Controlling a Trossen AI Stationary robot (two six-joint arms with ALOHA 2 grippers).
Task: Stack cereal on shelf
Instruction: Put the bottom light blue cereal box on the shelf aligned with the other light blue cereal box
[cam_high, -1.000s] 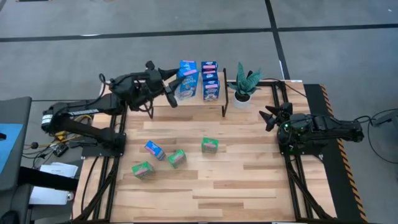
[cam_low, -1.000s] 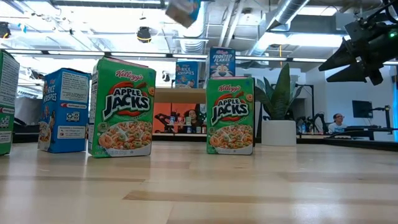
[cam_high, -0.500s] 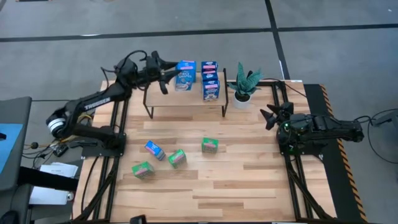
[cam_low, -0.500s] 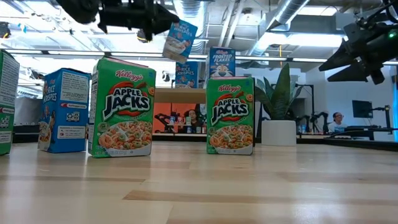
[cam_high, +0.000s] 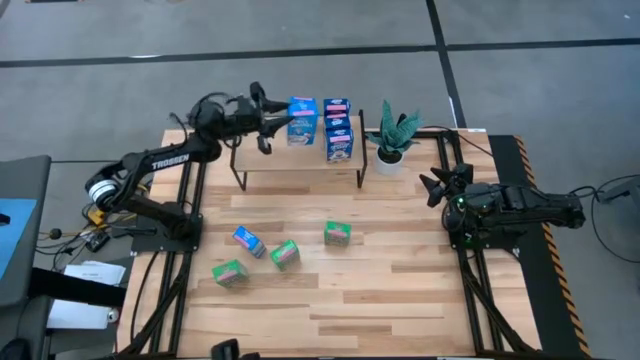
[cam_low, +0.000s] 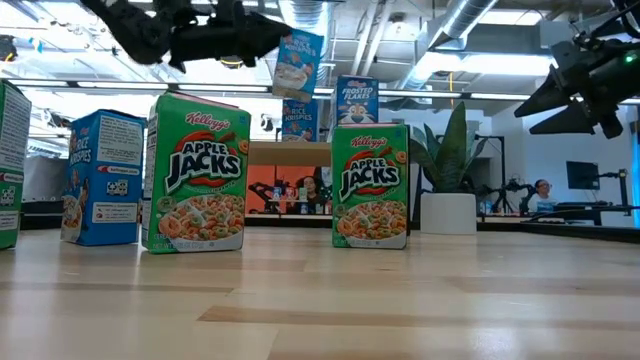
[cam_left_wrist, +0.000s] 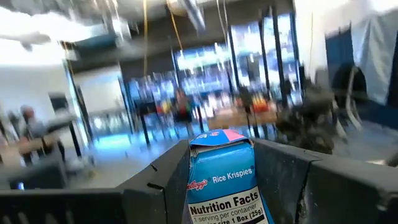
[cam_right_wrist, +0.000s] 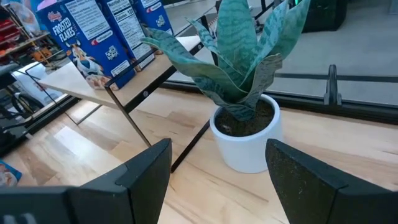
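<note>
The robot's left gripper should stand the Rice Krispies box on the shelf (cam_high: 306, 147) next to the Frosted Flakes boxes, in front of its twin. The held box is now high over the shelf.
My left gripper (cam_high: 284, 122) is shut on a blue Rice Krispies cereal box (cam_low: 298, 62) high over the left part of the shelf (cam_high: 270, 160), a light-wood board on black legs at the table's far edge. Under it a second Rice Krispies box (cam_low: 298, 120) stands on the shelf. Beside that is a row of blue Frosted Flakes boxes (cam_high: 338, 130). One blue box (cam_high: 248, 240) and three green Apple Jacks boxes (cam_high: 285, 254) stand on the table. My right gripper (cam_high: 432, 188) waits open at the right edge, pointing at the plant. My left gripper pinches the box between its two fingers (cam_left_wrist: 163, 180), one on each broad face, with the narrow Nutrition Facts side (cam_left_wrist: 225, 186) toward the wrist. The fingers come about level from the table's left. The box is lifted clear, top up and slightly tilted.
A potted green plant (cam_right_wrist: 244, 118) in a white pot stands just right of the shelf, in front of my right gripper. The near part of the tabletop (cam_high: 400, 300) is bare wood. The left arm reaches over the table's far-left corner.
My left gripper has swung toward the table's far edge and come down with the blue box, its wrist turning. The box has dropped from above the low view's top edge to just over the shelf's Rice Krispies box. It still moved a little in the last half second.
</note>
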